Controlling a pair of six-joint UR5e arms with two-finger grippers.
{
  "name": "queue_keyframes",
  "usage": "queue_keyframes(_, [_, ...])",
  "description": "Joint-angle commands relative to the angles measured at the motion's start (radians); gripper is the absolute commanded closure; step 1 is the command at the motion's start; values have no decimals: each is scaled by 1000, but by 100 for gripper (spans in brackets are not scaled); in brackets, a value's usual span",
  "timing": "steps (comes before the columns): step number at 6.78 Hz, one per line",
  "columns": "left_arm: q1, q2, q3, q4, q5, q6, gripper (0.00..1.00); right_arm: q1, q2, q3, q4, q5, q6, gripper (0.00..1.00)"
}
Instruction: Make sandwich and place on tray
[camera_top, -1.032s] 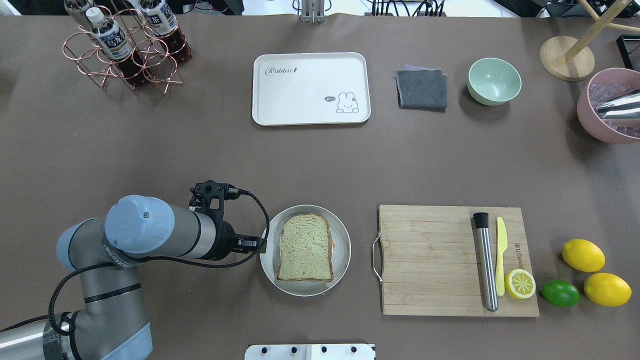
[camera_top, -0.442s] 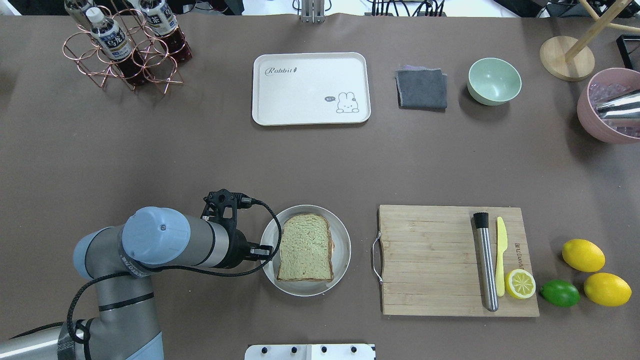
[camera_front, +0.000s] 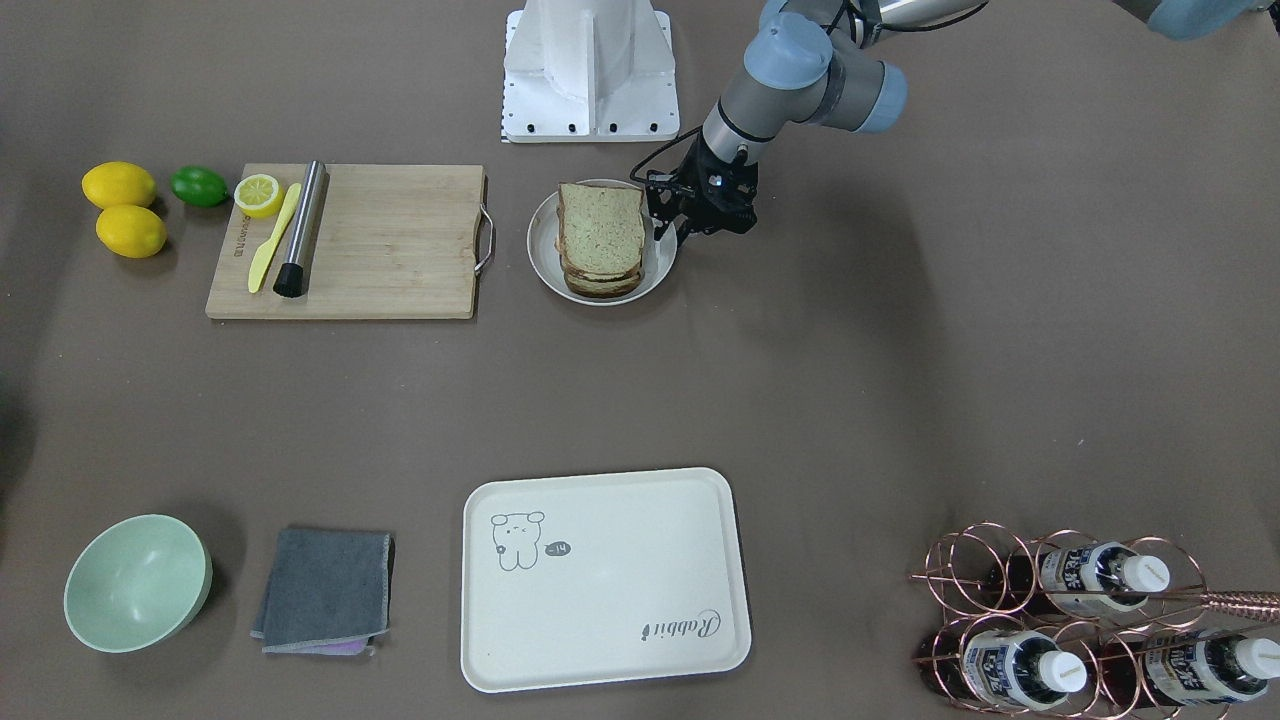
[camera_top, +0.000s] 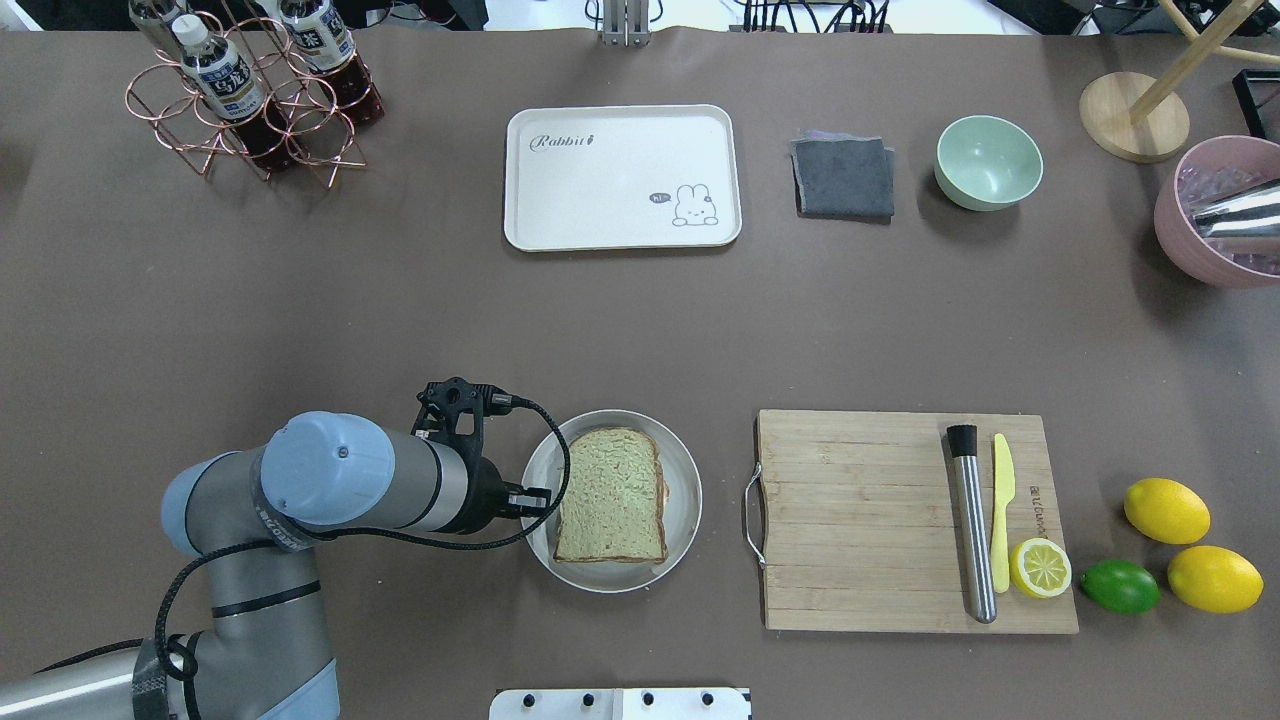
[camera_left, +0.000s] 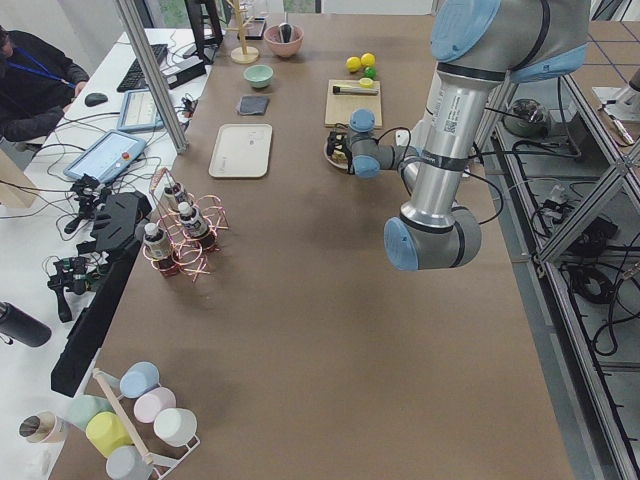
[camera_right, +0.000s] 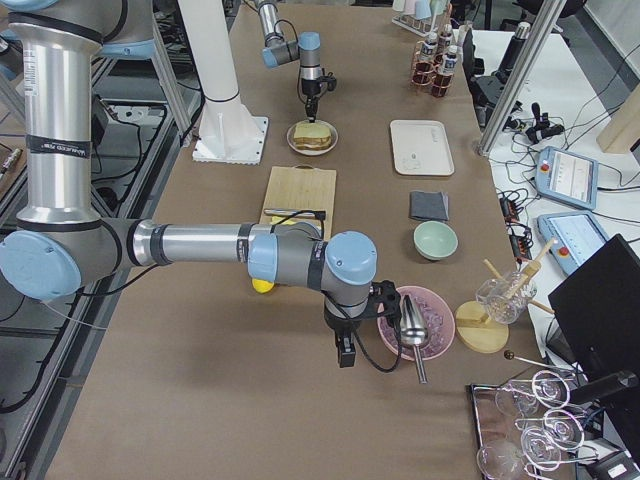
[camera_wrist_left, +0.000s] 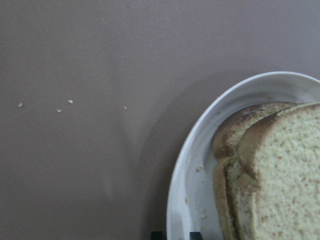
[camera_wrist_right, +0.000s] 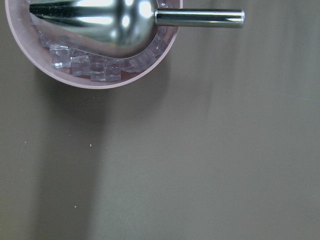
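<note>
My left gripper needs to put the white plate with the sandwich down on the middle of the cream tray (camera_front: 597, 581).
The sandwich (camera_top: 610, 495) is a stack of speckled bread slices with brown crust on a small round white plate (camera_top: 685, 500); the egg is hidden. It also shows in the front view (camera_front: 600, 235) and the left wrist view (camera_wrist_left: 270, 175). My left gripper (camera_top: 532, 497) hangs low over the plate's left rim (camera_wrist_left: 190, 180), with its fingertips a narrow gap apart and empty. The cream tray (camera_top: 620, 180) lies bare at the far middle, also in the front view (camera_front: 600, 580). My right gripper (camera_right: 345, 350) hovers beside a pink bowl; I cannot tell its state.
A wooden cutting board (camera_top: 860, 520) right of the plate carries a metal muddler (camera_top: 972, 525), a yellow knife (camera_top: 1002, 520) and a lemon half (camera_top: 1040, 567). Lemons and a lime lie beyond. A bottle rack (camera_top: 250, 90), grey cloth (camera_top: 845, 178), green bowl (camera_top: 988, 162) and pink ice bowl (camera_wrist_right: 100, 70) stand around.
My left arm has moved right toward the plate, and its gripper has gone from beside the plate to its left rim. The sandwich and plate have not moved.
</note>
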Motion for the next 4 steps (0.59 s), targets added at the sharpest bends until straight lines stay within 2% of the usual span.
queue_keyframes(1, [-15,-1,1,-1,-2,7,100,0,-7,0,2,0,-2,0])
queue_keyframes(2, [-53,-11,1,0,-20,11,100,0,-9,-2,6,-3,0,0])
queue_keyframes(4, [-151,-37,16,11,-151,42,100,0,-10,-3,8,-4,-2,0])
